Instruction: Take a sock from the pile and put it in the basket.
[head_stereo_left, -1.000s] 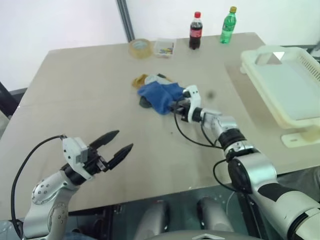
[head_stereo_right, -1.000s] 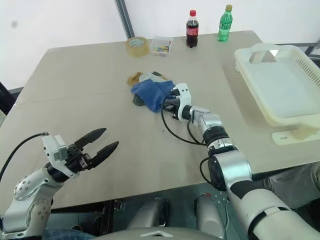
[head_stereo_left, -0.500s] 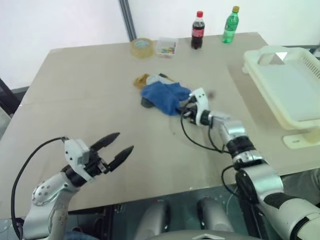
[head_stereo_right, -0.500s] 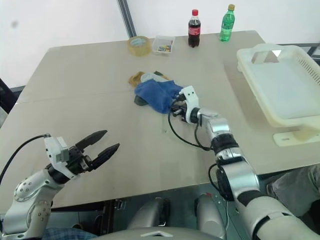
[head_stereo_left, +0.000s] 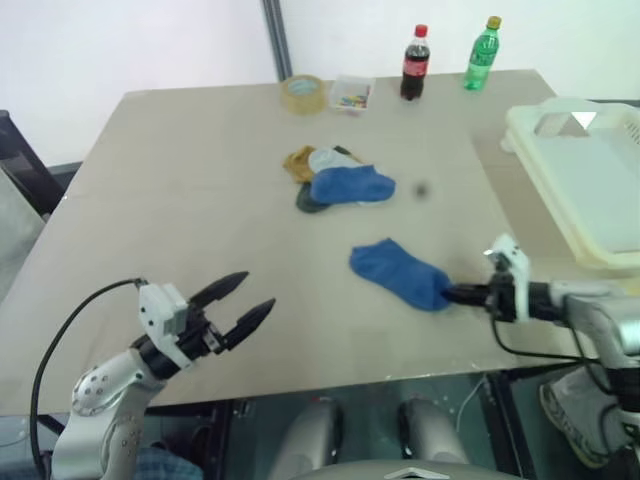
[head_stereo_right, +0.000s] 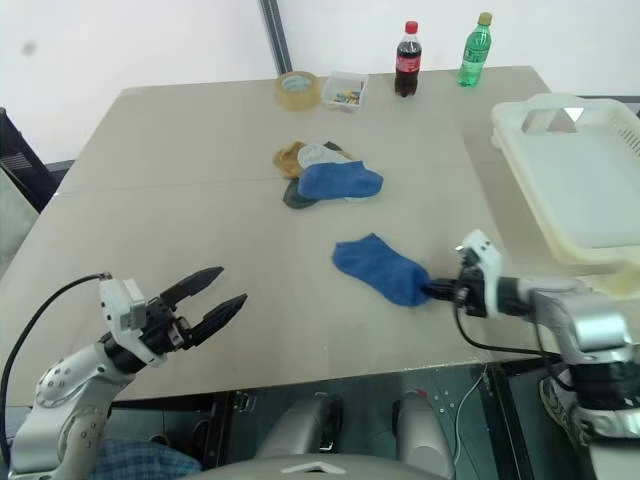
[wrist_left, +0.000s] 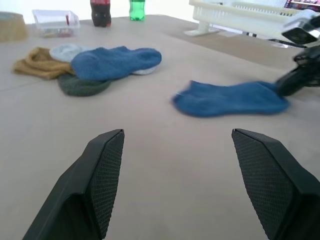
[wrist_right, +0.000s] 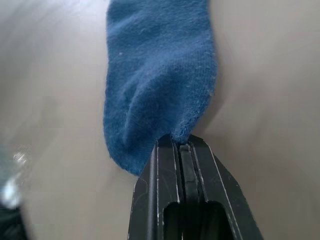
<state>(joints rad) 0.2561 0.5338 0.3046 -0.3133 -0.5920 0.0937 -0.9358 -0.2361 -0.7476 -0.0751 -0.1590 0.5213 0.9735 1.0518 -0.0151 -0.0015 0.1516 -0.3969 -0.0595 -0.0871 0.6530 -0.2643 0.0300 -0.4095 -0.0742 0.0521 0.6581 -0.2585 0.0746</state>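
Next, I lay the blue sock on the table (head_stereo_left: 377, 250) just in front of the sock pile, using my right gripper.
A blue sock (head_stereo_left: 396, 272) lies stretched on the table in front of the pile, and my right gripper (head_stereo_left: 452, 294) is shut on its near right end; the wrist view shows the fabric pinched between the fingers (wrist_right: 181, 150). The pile (head_stereo_left: 330, 180) sits mid-table with another blue sock on top of yellow, grey and dark green ones. At the table's right edge stands the cream basket (head_stereo_left: 590, 190). My left gripper (head_stereo_left: 250, 300) hovers open over the near left of the table, well apart from the socks.
At the table's far edge stand a roll of tape (head_stereo_left: 302, 93), a small clear box (head_stereo_left: 352, 93), a cola bottle (head_stereo_left: 414, 64) and a green bottle (head_stereo_left: 482, 53). Bare tabletop (head_stereo_left: 180, 210) lies between my left gripper and the pile.
My right gripper has pulled a blue sock off the pile, towards the near right of the table. The camera view has shifted a little. The left gripper has kept still.
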